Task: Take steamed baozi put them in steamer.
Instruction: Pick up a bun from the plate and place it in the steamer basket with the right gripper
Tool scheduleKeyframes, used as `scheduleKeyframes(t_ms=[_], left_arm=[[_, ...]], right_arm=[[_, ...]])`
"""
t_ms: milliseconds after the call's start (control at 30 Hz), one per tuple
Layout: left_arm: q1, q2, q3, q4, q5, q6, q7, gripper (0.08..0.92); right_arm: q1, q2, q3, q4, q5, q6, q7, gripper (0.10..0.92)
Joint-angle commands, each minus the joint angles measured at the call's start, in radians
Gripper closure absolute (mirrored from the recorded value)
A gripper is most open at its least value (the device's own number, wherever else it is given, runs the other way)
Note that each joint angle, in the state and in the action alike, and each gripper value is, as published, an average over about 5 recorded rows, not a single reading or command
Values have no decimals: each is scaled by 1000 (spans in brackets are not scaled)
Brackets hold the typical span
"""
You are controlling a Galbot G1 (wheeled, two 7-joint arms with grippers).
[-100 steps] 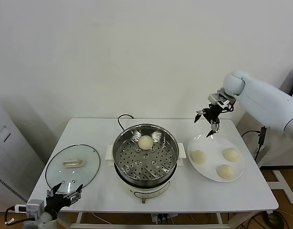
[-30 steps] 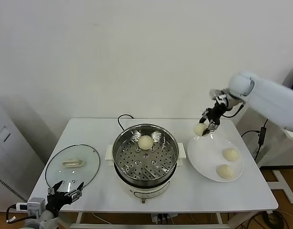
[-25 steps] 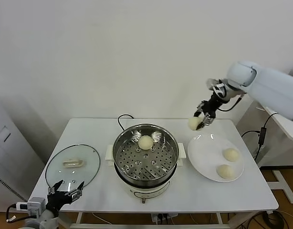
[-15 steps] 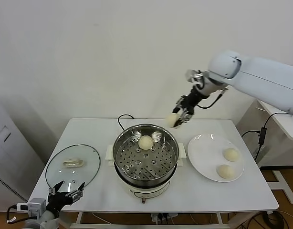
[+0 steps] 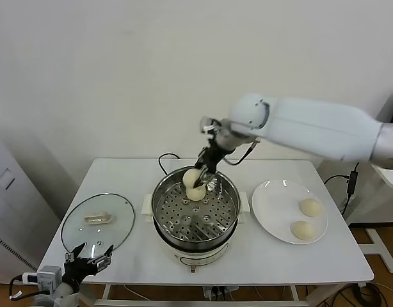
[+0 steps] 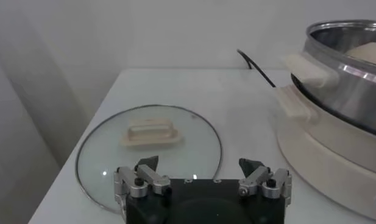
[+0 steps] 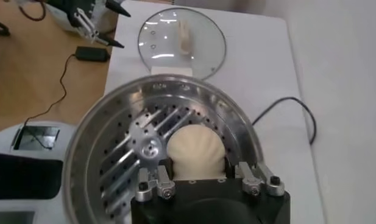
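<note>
My right gripper has the baozi to put down. I need to set it on the steamer tray (image 5: 173,208) (image 7: 165,117) close to the rim facing the glass lid.
My right gripper (image 5: 198,176) is shut on a cream-white baozi (image 5: 191,176), holding it just above the back of the steamer (image 5: 163,220). In the right wrist view that baozi (image 7: 197,151) fills the space between the fingers, over the perforated tray (image 7: 130,155). A second baozi (image 5: 197,193) lies on the tray right below it. Two more baozi (image 5: 310,206) (image 5: 302,229) rest on the white plate (image 5: 276,198) to the right. My left gripper (image 5: 88,262) (image 6: 200,173) hangs open and empty at the table's front left corner.
The glass lid (image 5: 97,220) (image 6: 148,146) with its cream handle lies flat left of the steamer. The steamer's black cord (image 5: 164,158) runs off toward the back of the white table (image 5: 120,176). A grey cabinet (image 5: 8,211) stands left of the table.
My right gripper took a baozi off the plate, lifted it and carried it left to above the back of the steamer. The left arm has stayed where it was.
</note>
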Motion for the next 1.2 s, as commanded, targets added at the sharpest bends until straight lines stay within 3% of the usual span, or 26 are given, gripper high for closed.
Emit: scheduleKeyframes(t_ms=[33,767,1033,1200], left_arm=[[-1,1,0,2,-1,0,0,177],[-5,-3,-5,8,-6,-2,0,177],[-6,-3,-7,10,-10,-2,0,177],[-10,-3,-8,8,-21,-1,-1,177]], right_arm=[[-93,65,10,22,26,-58,117,508],[-211,118,28,-22,-12,-98,206,501],[-202,110,46,-27,-18,-88,195,317],[-123,30,54,-9,-42,-61,98,218]])
